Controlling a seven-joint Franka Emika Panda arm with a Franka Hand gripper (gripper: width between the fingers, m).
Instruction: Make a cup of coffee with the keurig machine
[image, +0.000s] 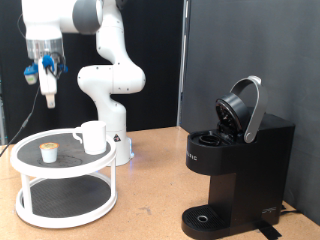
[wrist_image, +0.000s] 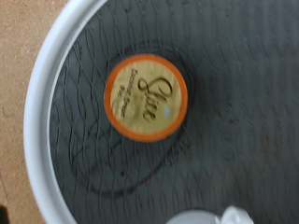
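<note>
My gripper is to go down next to the small pod beside the white cup and close on the pod's orange rim (image: 49, 147) (wrist_image: 109, 98).
The white cup (image: 93, 137) stands on the top shelf of a round two-tier white stand (image: 30, 165) at the exterior view's left. A small pod with a tan top (image: 48, 152) sits on the same shelf, to the cup's left. The wrist view looks straight down on the pod (wrist_image: 145, 96), which has an orange rim and lies on black mesh. My gripper (image: 47, 92) hangs well above the pod, holding nothing; its fingers do not show in the wrist view. The black keurig machine (image: 240, 175) stands at the right with its lid (image: 243, 108) raised.
The white arm's base (image: 110, 95) stands behind the stand. The stand's white rim (wrist_image: 42, 112) curves around the mesh. A sliver of the cup (wrist_image: 229, 217) shows at the wrist view's edge. Bare wooden table (image: 150, 190) lies between stand and machine.
</note>
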